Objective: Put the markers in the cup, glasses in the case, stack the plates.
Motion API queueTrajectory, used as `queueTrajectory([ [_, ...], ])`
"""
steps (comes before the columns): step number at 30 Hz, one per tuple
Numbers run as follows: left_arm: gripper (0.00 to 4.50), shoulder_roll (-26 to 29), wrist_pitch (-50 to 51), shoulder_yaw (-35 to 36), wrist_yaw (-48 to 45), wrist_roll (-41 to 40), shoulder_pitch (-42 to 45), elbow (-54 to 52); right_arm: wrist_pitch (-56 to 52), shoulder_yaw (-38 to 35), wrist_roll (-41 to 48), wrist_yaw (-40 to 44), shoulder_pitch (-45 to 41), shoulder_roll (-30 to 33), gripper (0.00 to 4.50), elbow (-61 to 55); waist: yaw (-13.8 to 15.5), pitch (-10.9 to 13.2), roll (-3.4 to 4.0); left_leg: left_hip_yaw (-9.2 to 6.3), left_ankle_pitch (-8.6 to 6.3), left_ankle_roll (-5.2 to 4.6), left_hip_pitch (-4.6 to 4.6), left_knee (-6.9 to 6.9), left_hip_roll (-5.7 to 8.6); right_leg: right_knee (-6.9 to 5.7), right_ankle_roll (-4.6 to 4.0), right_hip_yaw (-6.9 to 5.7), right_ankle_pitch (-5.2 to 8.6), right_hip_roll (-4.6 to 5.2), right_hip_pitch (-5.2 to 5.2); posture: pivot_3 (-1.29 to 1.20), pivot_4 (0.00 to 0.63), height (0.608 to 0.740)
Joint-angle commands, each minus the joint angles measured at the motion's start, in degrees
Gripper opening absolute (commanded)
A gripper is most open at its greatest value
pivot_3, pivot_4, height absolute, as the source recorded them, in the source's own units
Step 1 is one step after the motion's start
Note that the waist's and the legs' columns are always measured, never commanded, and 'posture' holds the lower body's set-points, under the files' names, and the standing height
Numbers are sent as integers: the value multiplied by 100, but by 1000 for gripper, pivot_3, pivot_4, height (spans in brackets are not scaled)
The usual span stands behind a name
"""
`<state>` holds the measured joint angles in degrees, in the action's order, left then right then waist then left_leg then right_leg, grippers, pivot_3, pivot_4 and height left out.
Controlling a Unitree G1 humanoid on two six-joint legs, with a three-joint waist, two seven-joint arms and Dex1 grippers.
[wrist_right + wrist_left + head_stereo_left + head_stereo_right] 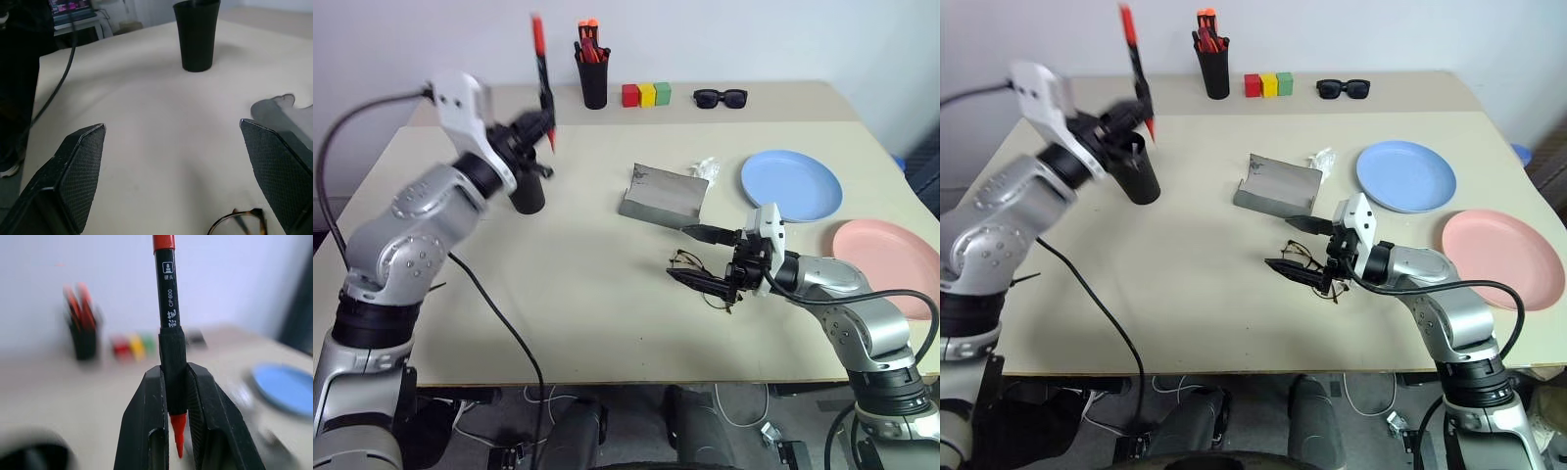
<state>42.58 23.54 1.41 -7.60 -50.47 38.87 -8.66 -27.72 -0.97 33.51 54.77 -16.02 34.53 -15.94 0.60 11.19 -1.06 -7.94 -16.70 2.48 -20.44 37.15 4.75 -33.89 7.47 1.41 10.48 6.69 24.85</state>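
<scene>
Next, my left gripper lets go of the red-capped marker inside the wide black cup (521,161) (36,458), which is standing nearer to me than the pen holder. The marker is now still too high and to the right of that cup.
My left gripper (540,127) is raised at the table's left, shut on the black barrel of a red-capped marker (542,78) that stands nearly upright, red tip down (168,308). Just below it stands the wide black cup (529,191). My right gripper (693,257) hovers low and open in the middle right, its fingers on either side of the wire-rimmed glasses (1299,257) lying on the table. Behind them the grey case (664,194) lies open. Farther right are the light blue plate (791,184) and the pink plate (891,253), side by side and apart.
At the back stand a black pen holder (593,76) with orange-topped markers, red, yellow and green blocks (646,94), and black sunglasses (720,97). A small crumpled white scrap (707,168) lies beside the case. A black cable (499,313) hangs over the table's front left.
</scene>
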Motion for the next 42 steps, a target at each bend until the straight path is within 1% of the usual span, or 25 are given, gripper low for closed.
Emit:
queueTrajectory([
  [1, 29, -157, -994, 606, -755, 719, 118, 803, 73, -140, 84, -20, -109, -27, 4500, -93, -10, 0, 0, 1, -1, -2, 1, 0, 0, 1, 7, 1, -4, 0, 0, 0, 150, 740],
  [3, 29, -241, -1385, 850, -1183, 939, 195, 1434, 75, -148, 84, -27, -153, -27, 4500, -73, -26, 0, 1, 0, -1, -2, 0, 0, 0, 1, 8, 0, -5, 0, 1, 0, 150, 740],
  [8, 29, -550, -2181, 1091, -1923, 1454, 377, 2619, 18, -223, 236, -50, -271, -75, 4500, -67, -9, 0, -1, -2, -1, -2, -1, 4, 1, 0, 10, -1, -6, 0, 1, 0, 150, 740],
  [12, 29, -840, -2618, 1217, -2697, 1569, 191, 3047, -303, -629, 940, -23, -308, -126, 4500, -110, 8, 1, -3, -7, -1, -2, -5, 7, 1, 1, 11, -4, -7, 1, 0, 0, 150, 740],
  [14, 29, -931, -2749, 1272, -2945, 1638, 147, 3237, -375, -750, 1093, -61, -294, -122, 4500, -81, 2, 1, -3, -7, -2, -4, -4, 7, 1, 3, 12, -4, -8, 1, 0, 0, 150, 740],
  [18, 29, -1012, -3095, 1340, -2973, 1987, 323, 3841, -311, -631, 920, -126, -248, -103, 4500, -178, -25, 1, -3, -6, -2, -4, 0, 6, 0, -1, 12, -4, -8, 0, 0, 0, 150, 740],
  [23, 29, -1154, -3441, 1400, -3049, 2182, 396, 4249, -330, -620, 855, -101, -157, 19, 4500, -260, -27, 1, -3, -7, -2, -4, -1, 7, 0, -3, 13, -4, -8, 0, 1, 0, 150, 740],
  [25, 29, -1221, -3483, 1403, -2980, 2279, 373, 4385, -345, -660, 866, -95, -115, 65, 4500, -295, -22, 1, -3, -7, -2, -5, -2, 7, 0, -3, 13, -4, -8, 0, 1, 0, 150, 740],
  [27, 29, -1308, -3211, 1415, -2804, 2316, 380, 4523, -337, -652, 842, -101, -104, 102, 4500, -321, -22, 1, -3, -7, -2, -5, -1, 7, 0, -3, 13, -4, -8, 0, 1, 0, 150, 740],
  [29, 29, -1419, -3162, 1518, -2675, 2276, 389, 4564, -329, -634, 819, -110, -93, 118, 4500, -352, -20, 1, -3, -7, -2, -5, 0, 8, 0, -5, 13, -4, -8, 0, 1, 0, 150, 740],
  [32, 29, -1500, -3299, 1537, -2746, 2333, 294, 4508, -303, -591, 734, -93, -78, 135, 4500, -371, -22, 1, -3, -8, -2, -5, -1, 9, 0, -6, 13, -5, -8, 0, 1, 0, 150, 740],
  [37, 29, -1507, -3356, 1570, -2701, 2470, 234, 4647, -287, -566, 643, -63, -117, 128, 4500, -353, -32, 1, -3, -7, -2, -4, 0, 8, 0, -6, 13, -5, -8, 0, 1, 0, 150, 740],
  [39, 991, -1524, -3352, 1603, -2750, 2449, 234, 4636, -275, -551, 607, -58, -142, 121, 4500, -338, -27, 1, -3, -7, -2, -4, 0, 8, 0, -6, 13, -5, -8, 0, 1, 0, 150, 740],
  [40, 1368, -1518, -3355, 1601, -2759, 2464, 225, 4623, -269, -545, 592, -57, -147, 119, 4500, -330, -26, 1, -3, -7, -2, -4, 0, 9, 0, -7, 13, -5, -8, 0, 1, 0, 150, 740],
  [42, 2398, -1519, -3368, 1609, -2782, 2478, 210, 4591, -257, -541, 573, -57, -141, 113, 4500, -324, -27, 1, -3, -7, -2, -4, -1, 8, 0, -6, 13, -5, -8, 0, 1, 0, 150, 740],
])
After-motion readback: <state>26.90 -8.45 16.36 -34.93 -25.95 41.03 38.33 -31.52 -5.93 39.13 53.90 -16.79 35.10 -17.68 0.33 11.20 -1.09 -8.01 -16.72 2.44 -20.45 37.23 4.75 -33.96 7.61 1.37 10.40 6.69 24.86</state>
